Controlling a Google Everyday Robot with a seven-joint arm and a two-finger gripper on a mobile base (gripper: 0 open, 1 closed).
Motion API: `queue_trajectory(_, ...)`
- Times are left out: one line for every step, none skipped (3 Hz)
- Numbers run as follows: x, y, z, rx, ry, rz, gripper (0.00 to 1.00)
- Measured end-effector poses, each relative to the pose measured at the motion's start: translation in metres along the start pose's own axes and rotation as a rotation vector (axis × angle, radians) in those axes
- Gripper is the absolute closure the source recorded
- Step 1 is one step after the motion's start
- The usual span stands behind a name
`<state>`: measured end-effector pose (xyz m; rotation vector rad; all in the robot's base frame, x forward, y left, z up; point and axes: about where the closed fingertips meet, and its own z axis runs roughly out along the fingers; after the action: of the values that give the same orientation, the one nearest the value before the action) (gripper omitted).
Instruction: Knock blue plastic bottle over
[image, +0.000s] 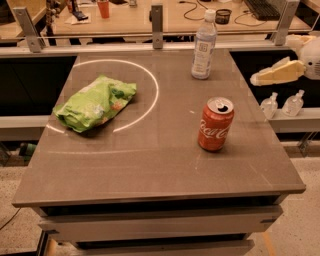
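Observation:
The lower half (202, 58) of the blue plastic bottle is the part my gripper will close on, because it should tip the bottle over from there.
The blue plastic bottle (204, 46) stands upright near the far right of the grey table (150, 170). It is clear and pale bluish, with a white cap and a whitish label bearing a small dark square. My gripper (257, 78) is cream-coloured. It reaches in from the right edge, just off the table's right side, and points left. It is to the right of the bottle, a little nearer to me, and not touching it.
A red Coca-Cola can (215, 125) stands upright right of the table's middle. A green chip bag (95, 102) lies at the left inside a white circle. Two tiny clear bottles (281, 104) sit on a ledge off the right side. A wooden desk (130, 20) lies beyond the back rail.

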<state>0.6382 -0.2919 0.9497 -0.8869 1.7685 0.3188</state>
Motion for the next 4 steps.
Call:
queue_trajectory(0.000, -0.007, 0.029, -0.025, -0.070, 0.028, 0.00)
queue_trajectory(0.003, -0.012, 0.060, -0.027, -0.082, 0.036, 0.00)
queue_trajectory(0.009, -0.013, 0.099, -0.015, -0.067, 0.053, 0.00)
queue_trajectory(0.010, -0.011, 0.135, -0.030, -0.080, 0.071, 0.00)
